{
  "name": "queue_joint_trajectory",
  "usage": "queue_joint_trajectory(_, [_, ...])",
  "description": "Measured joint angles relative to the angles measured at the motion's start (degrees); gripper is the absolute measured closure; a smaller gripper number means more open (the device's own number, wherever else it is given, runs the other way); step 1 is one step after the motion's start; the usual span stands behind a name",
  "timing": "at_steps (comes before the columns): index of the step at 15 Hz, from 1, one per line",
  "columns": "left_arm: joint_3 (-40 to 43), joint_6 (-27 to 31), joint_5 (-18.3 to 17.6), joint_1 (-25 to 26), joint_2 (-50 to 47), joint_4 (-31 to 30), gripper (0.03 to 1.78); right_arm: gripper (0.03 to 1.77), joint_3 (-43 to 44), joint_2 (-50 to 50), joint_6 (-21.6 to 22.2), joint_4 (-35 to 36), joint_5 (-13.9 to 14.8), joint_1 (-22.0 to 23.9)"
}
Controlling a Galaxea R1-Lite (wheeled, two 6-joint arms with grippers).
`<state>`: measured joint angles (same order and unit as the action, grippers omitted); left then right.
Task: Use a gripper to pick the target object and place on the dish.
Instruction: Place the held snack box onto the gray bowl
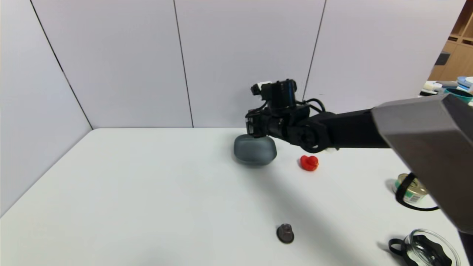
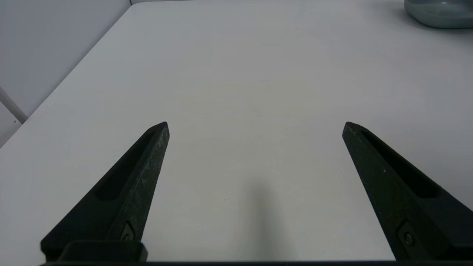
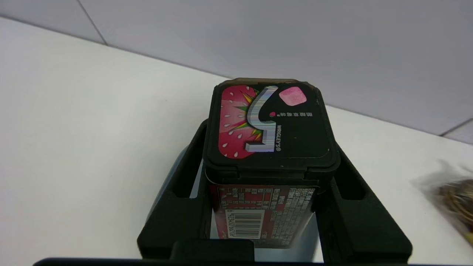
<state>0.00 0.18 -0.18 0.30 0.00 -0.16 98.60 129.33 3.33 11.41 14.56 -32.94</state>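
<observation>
My right gripper is to let go of the small black box, now hanging upright just over the dish, next, setting it free on the back half of the grey-blue dish (image 1: 250, 146).
My right gripper (image 1: 255, 130) is shut on the target object (image 3: 269, 125), a small black box with a strawberry graphic on its lid and a white barcode label on its side. Its fingers (image 3: 177, 207) press both sides of the box. The box hangs upright just over the dish (image 1: 255, 150), a grey-blue plate near the back middle of the table. Part of the dish (image 3: 312, 236) shows beneath the box. In the head view the gripper mostly hides the box. My left gripper (image 2: 255, 125) is open over bare table, the dish (image 2: 439, 13) far off.
A red toy duck (image 1: 309, 163) sits right of the dish. A gold-lidded tin (image 1: 410, 189) stands at the right edge. A small dark object (image 1: 285, 233) and a clear glass container (image 1: 428, 249) lie near the front. The walls stand close behind the dish.
</observation>
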Motion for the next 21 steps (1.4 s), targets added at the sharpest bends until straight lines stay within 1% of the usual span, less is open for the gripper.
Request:
queue_joint_trajectory(3, [0.0,0.0,0.0,0.0,0.0,0.0,0.12,1.04,6.2,8.2,0.2,-1.2,-0.3,-0.4])
queue_joint_trajectory(5, [0.0,0.0,0.0,0.0,0.0,0.0,0.12,1.04,7.8,11.4,1.7,-1.4,-0.5,-0.4])
queue_joint_trajectory(7, [0.0,0.0,0.0,0.0,0.0,0.0,0.12,1.05,8.0,12.8,2.2,-2.2,-0.6,-0.4])
queue_joint_trajectory(11, [0.0,0.0,0.0,0.0,0.0,0.0,0.12,1.05,7.9,12.7,2.1,-2.7,-0.5,-0.4])
queue_joint_trajectory(16, [0.0,0.0,0.0,0.0,0.0,0.0,0.12,1.05,7.5,9.8,1.8,-3.1,-0.5,-0.7])
queue_joint_trajectory(20, [0.0,0.0,0.0,0.0,0.0,0.0,0.12,1.05,5.0,7.5,1.6,-1.9,0.7,-0.7])
queue_joint_trajectory(21, [0.0,0.0,0.0,0.0,0.0,0.0,0.12,0.95,4.5,7.1,1.6,-2.0,1.0,-0.7])
